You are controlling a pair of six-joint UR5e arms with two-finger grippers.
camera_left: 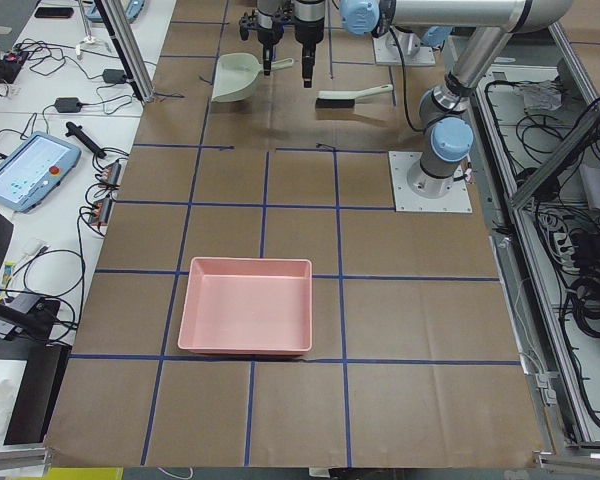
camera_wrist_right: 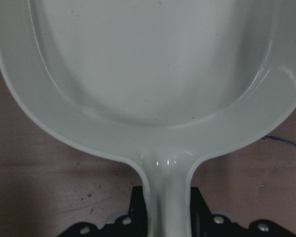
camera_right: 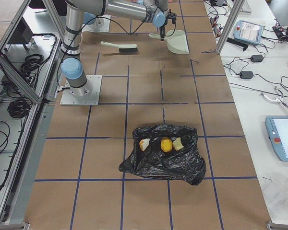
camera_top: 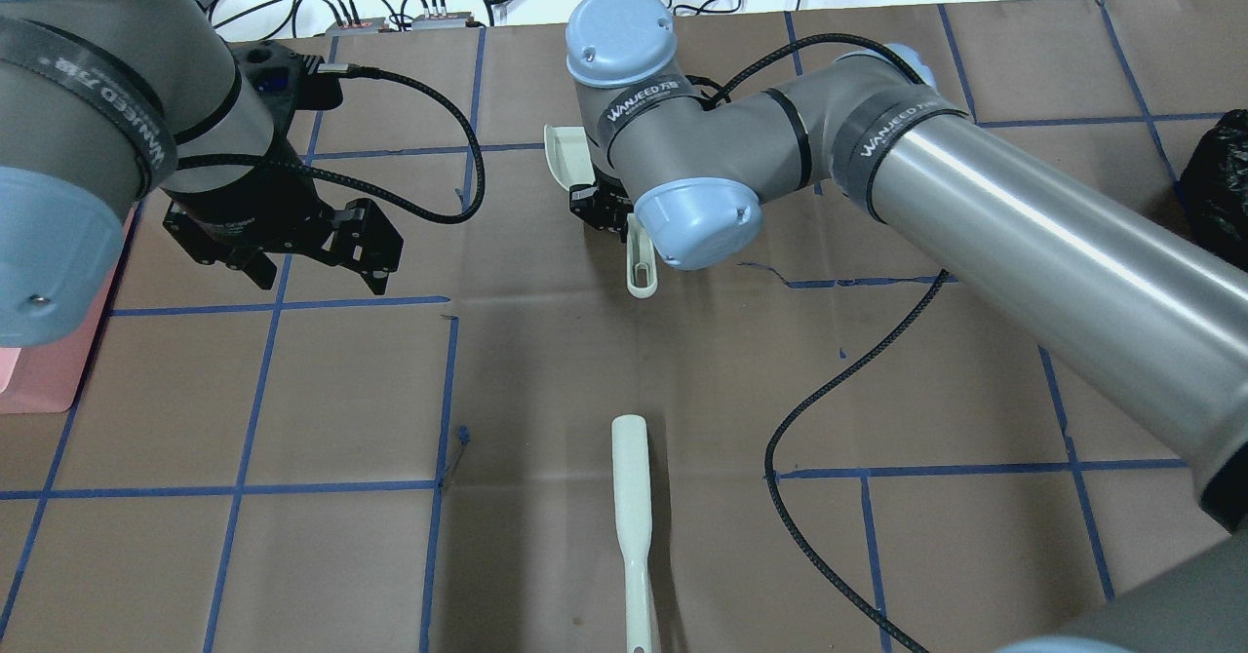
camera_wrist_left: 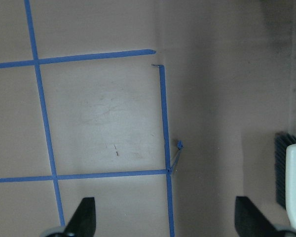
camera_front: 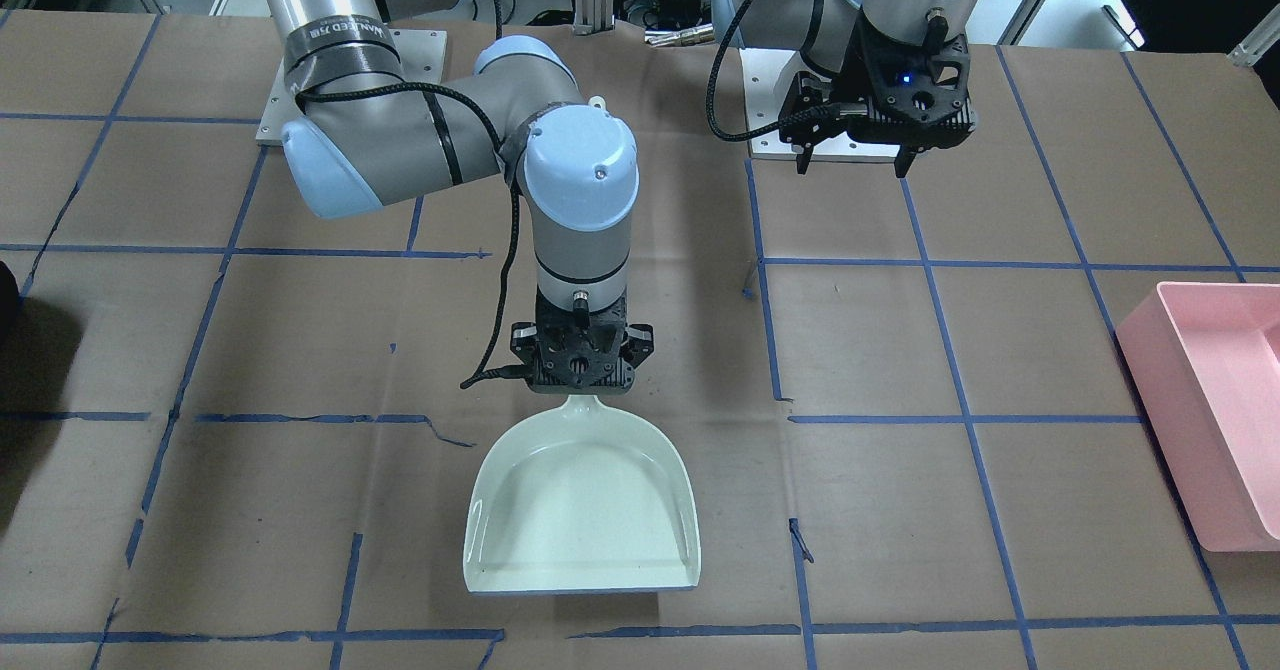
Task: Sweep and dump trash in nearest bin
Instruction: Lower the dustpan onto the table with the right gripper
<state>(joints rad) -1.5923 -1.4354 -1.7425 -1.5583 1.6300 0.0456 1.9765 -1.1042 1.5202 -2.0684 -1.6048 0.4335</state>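
I need to set the dustpan, which is still held above the table, on the brown table cover (camera_front: 597, 545) with my right gripper, just short of the farthest blue tape line.
The trash lies on a crumpled black bag (camera_right: 165, 160): a yellow-brown lump (camera_right: 166, 143) between two white bread pieces (camera_right: 144, 144) (camera_right: 178, 143). An empty pale-green dustpan (camera_front: 582, 510) is held above the table. My right gripper (camera_front: 580, 375) is shut on its handle (camera_wrist_right: 166, 197). A matching brush (camera_top: 632, 507) lies on the table on the robot's side of the dustpan. My left gripper (camera_top: 292, 268) hangs open and empty above the table, its fingertips (camera_wrist_left: 84, 217) wide apart, with the brush (camera_wrist_left: 292, 173) at the edge of its wrist view.
A pink bin (camera_left: 246, 305) stands empty at the table's left end. The black bag (camera_top: 1219, 185) sits at the right end. Blue tape lines grid the brown table cover (camera_front: 1000, 350). Cables and tablets lie beyond the far edge.
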